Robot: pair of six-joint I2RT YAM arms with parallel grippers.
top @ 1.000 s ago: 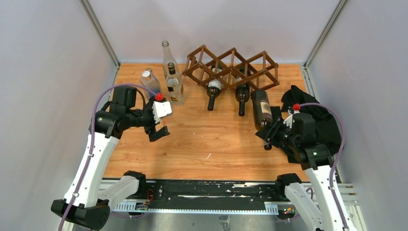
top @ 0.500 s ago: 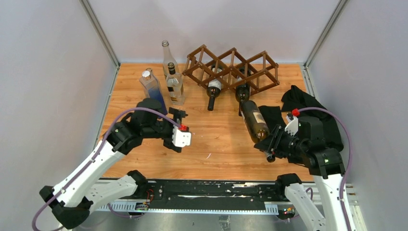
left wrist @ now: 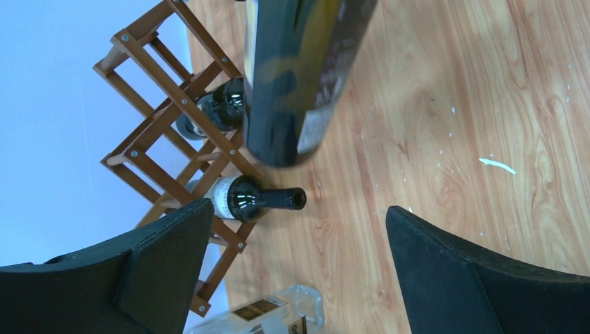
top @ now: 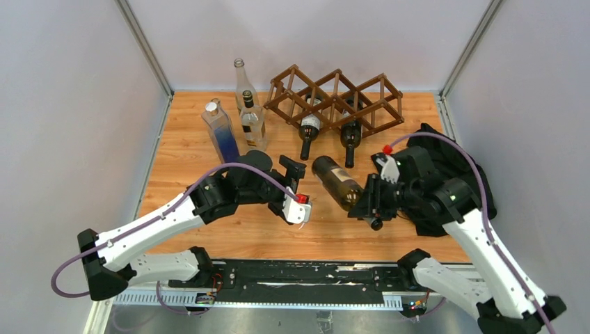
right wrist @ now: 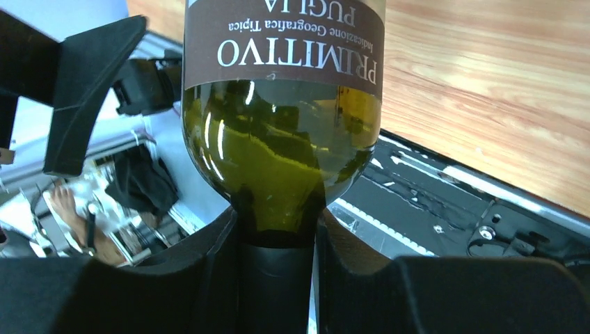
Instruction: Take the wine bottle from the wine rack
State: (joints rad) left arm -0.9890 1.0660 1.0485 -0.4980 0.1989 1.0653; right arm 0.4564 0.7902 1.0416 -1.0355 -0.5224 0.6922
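My right gripper is going to release the wine bottle above the table, once the fingers of my left gripper (top: 295, 189) have closed on it.
The dark brown lattice wine rack (top: 334, 97) stands at the back of the table, with two dark bottles (top: 308, 131) (top: 350, 136) lying in its cells, necks toward me. A third wine bottle (top: 337, 182), green glass with a brown label, is held in front of the rack above mid-table. My right gripper (top: 369, 207) is shut on its neck (right wrist: 278, 236). My left gripper (top: 300, 186) stands open just left of the bottle's base. In the left wrist view the held bottle (left wrist: 299, 76) hangs beyond the open left gripper (left wrist: 299, 209), apart from it, with the rack (left wrist: 160, 125) behind.
Three upright bottles stand at the back left: a tall clear one (top: 241, 76), a square labelled one (top: 253, 126) and a blue-tinted one (top: 221, 132). A black cloth (top: 456, 163) lies at the right edge. Grey walls close in both sides.
My right gripper has carried the bottle left toward mid-table, its base swinging left. My left arm has reached right and now sits by the bottle's base, still open.
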